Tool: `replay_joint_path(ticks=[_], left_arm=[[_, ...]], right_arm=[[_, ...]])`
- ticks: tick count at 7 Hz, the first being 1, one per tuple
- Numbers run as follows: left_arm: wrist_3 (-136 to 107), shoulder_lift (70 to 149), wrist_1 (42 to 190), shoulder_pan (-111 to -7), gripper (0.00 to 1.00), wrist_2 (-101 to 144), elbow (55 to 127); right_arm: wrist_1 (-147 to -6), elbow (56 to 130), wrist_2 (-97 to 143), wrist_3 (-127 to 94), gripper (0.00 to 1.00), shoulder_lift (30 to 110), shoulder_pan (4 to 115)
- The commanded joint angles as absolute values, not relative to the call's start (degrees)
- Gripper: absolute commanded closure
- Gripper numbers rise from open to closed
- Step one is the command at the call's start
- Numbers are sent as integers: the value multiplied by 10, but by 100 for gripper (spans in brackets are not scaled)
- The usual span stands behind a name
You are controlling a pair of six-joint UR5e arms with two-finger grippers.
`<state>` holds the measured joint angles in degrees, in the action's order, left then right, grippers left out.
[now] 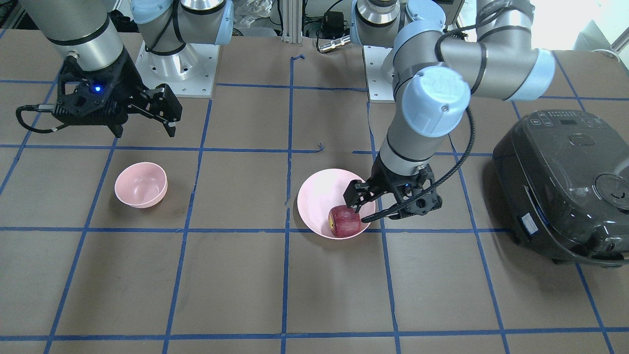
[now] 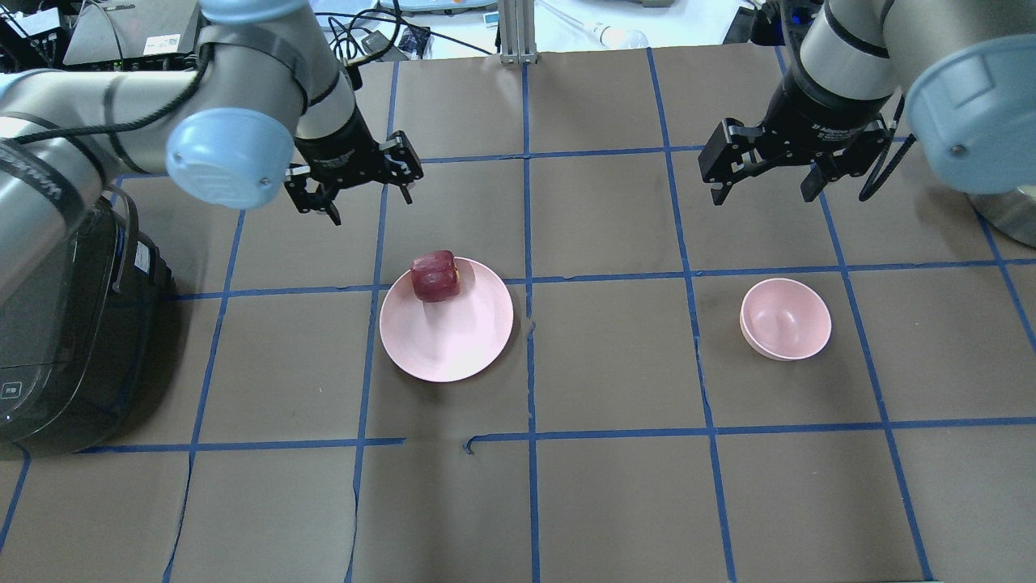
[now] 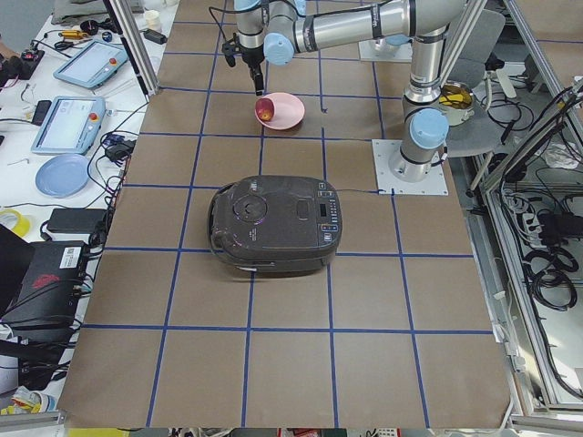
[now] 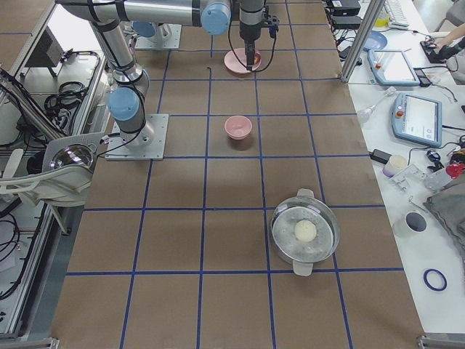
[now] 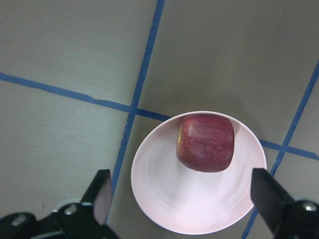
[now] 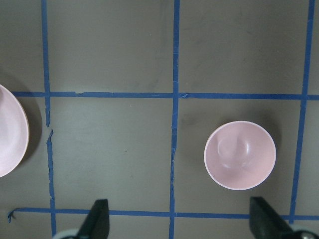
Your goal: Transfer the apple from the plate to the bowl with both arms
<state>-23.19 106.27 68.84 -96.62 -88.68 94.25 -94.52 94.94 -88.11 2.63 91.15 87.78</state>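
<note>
The robot's left gripper needs to next move down to the dark red apple on the wide pink plate and close around the apple's middle (image 1: 346, 221) (image 5: 206, 144).
The dark red apple (image 2: 435, 276) lies on the far edge of the wide pink plate (image 2: 445, 344). It also shows from above in the left wrist view (image 5: 205, 142), on the plate (image 5: 189, 209). My left gripper (image 2: 368, 194) is open and empty, in the air over the apple's side of the plate; in the front view (image 1: 363, 209) it looks close beside the apple (image 1: 343, 221). The small deep pink bowl (image 2: 785, 318) stands empty on the right. My right gripper (image 2: 762, 190) is open and empty, raised beyond the bowl, which shows in its wrist view (image 6: 239, 155).
A black rice cooker (image 2: 57, 324) sits at the table's left end, clear of my left arm. A steel pot with a glass lid (image 4: 304, 233) stands at the right end. Blue tape lines grid the brown table cover.
</note>
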Motion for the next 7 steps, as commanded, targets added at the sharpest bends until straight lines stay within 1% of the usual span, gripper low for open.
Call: replay_joint_path(ticks=[1, 3, 4, 5, 6, 7], left_arm=[[-237, 1112, 578, -994, 0, -888, 991], [-186, 1131, 500, -994, 0, -887, 1053], [-189, 1138, 485, -994, 0, -847, 1066], [-192, 1143, 485, -994, 0, -829, 1066], [-182, 1137, 488, -994, 33, -840, 1065], [-180, 1132, 491, -994, 86, -904, 1063]], right_arm=[[-947, 961, -930, 32, 0, 875, 835], [-947, 964, -938, 57, 0, 842, 770], [-954, 989, -939, 60, 0, 820, 766], [-996, 1021, -939, 63, 0, 813, 750], [-1038, 1064, -936, 66, 0, 803, 724], [-1105, 1107, -936, 99, 0, 792, 703]])
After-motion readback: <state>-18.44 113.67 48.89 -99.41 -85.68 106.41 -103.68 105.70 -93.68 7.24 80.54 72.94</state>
